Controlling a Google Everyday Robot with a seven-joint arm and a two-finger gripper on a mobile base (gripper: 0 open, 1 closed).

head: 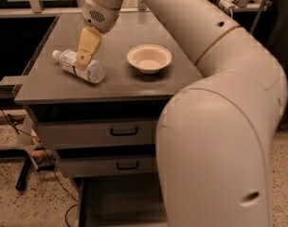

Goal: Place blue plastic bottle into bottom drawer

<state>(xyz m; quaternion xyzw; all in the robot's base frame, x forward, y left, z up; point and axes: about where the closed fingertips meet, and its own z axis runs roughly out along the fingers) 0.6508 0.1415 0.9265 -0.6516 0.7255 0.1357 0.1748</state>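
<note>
The gripper will close on the body of the plastic bottle (87, 69), closer to its bottom end than to its white cap.
The clear plastic bottle (80, 65) lies on its side on the left part of the grey cabinet top (134, 86), white cap pointing back left. My gripper (85, 55) hangs from the big white arm and reaches down onto the middle of the bottle, covering part of its label. The bottom drawer (116, 198) is pulled out under the cabinet front; the part I can see holds nothing, and my arm hides its right side.
A white bowl (149, 58) stands on the top, right of the bottle. Two upper drawers with black handles (123, 132) (127, 165) are shut. My arm's large white link (220, 155) fills the right foreground. Cables and a black stand leg (24, 174) lie on the speckled floor at left.
</note>
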